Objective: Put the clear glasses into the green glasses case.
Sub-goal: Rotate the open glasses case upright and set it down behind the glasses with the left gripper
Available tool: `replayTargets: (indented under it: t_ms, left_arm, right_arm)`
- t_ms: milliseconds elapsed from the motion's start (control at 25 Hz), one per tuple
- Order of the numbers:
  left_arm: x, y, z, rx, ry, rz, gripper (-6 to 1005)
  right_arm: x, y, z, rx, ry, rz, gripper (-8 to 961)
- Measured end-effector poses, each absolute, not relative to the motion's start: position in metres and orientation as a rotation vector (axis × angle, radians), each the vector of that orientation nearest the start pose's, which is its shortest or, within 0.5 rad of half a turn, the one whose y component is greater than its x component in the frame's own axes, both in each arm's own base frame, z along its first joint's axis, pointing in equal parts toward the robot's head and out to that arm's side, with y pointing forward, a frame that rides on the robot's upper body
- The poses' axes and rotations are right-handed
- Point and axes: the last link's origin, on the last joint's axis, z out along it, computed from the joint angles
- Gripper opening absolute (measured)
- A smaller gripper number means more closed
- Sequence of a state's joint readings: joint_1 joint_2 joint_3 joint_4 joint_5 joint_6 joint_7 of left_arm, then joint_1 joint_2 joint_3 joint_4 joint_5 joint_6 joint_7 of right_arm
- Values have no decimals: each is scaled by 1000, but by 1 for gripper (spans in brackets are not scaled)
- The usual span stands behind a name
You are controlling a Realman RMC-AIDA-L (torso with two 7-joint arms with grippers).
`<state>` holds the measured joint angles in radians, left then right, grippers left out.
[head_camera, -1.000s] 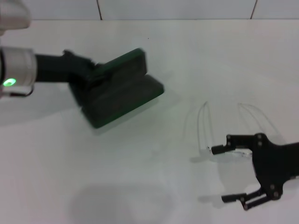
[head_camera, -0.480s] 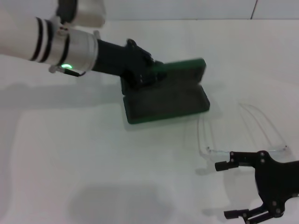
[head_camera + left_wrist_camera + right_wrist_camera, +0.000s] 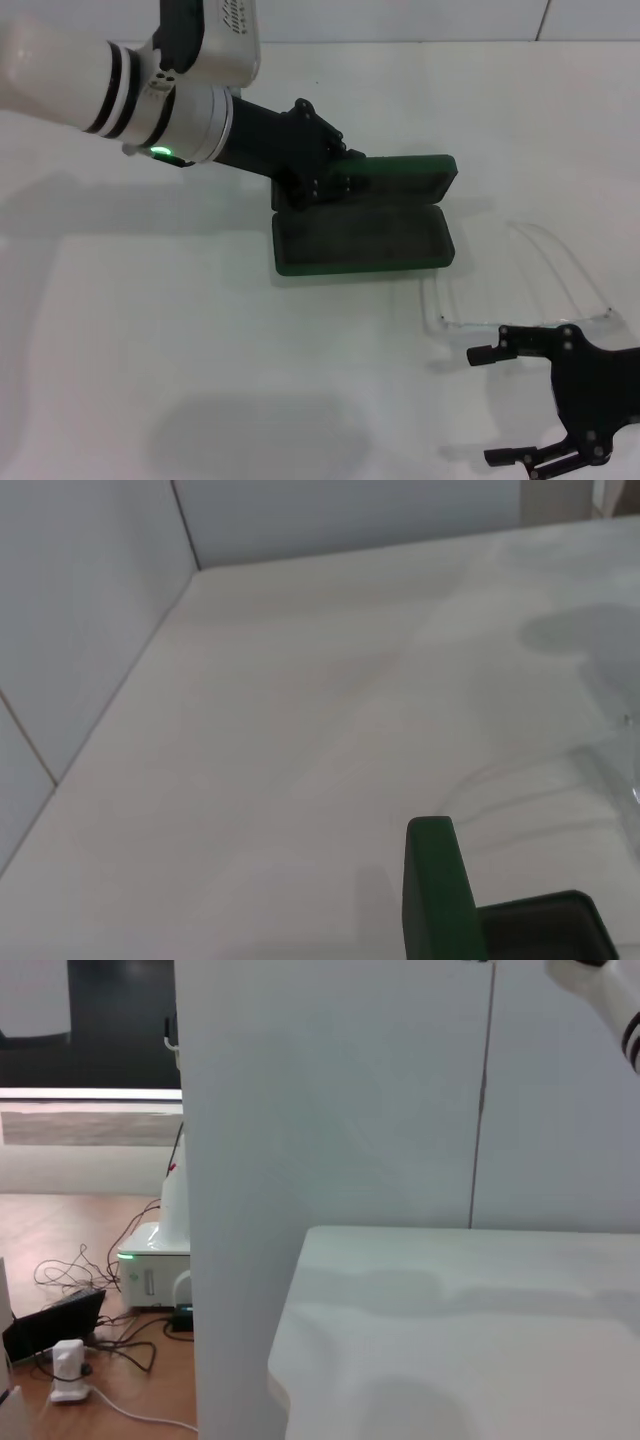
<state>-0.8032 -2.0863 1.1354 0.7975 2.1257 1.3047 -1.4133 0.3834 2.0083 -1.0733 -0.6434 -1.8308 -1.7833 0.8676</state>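
I should let go of the green glasses case with my left gripper slightly nearer me on the white table (image 3: 318, 252) beside the clear glasses.
The green glasses case (image 3: 360, 240) is held open just above the middle of the table, its lid (image 3: 400, 172) standing up along the far side. My left gripper (image 3: 318, 182) reaches in from the upper left and is shut on the case's left end at the lid. In the left wrist view the lid's edge (image 3: 430, 900) and a corner of the base (image 3: 545, 925) show. The clear glasses (image 3: 525, 322) lie just right of the case, arms pointing away from me. My right gripper (image 3: 481, 407) hovers open just in front of them, its upper finger close to the lens.
The white table (image 3: 200, 350) ends at a tiled wall (image 3: 400, 20) at the back. The right wrist view shows a white partition (image 3: 330, 1160), the table's corner (image 3: 300, 1360), and cables and a small white device (image 3: 150, 1265) on the floor beyond.
My left arm has swung the open case to the right, close beside the glasses. My right gripper has drawn back from the glasses toward the near edge.
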Motion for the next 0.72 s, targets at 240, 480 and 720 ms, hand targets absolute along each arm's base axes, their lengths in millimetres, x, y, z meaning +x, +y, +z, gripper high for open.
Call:
replayTargets:
  t_ms: [240, 480, 720]
  left_arm:
    - [-150, 402, -27, -2886, 140, -143, 213]
    - [-166, 404, -12, -2850, 99, -106, 214]
    - [-184, 398, -11, -2858, 69, -50, 215]
  right_arm:
    - [276, 255, -9, -3021, -135, 724, 869]
    - [276, 256, -9, -3019, -140, 722, 869]
    - [272, 259, -9, -3020, -156, 723, 869]
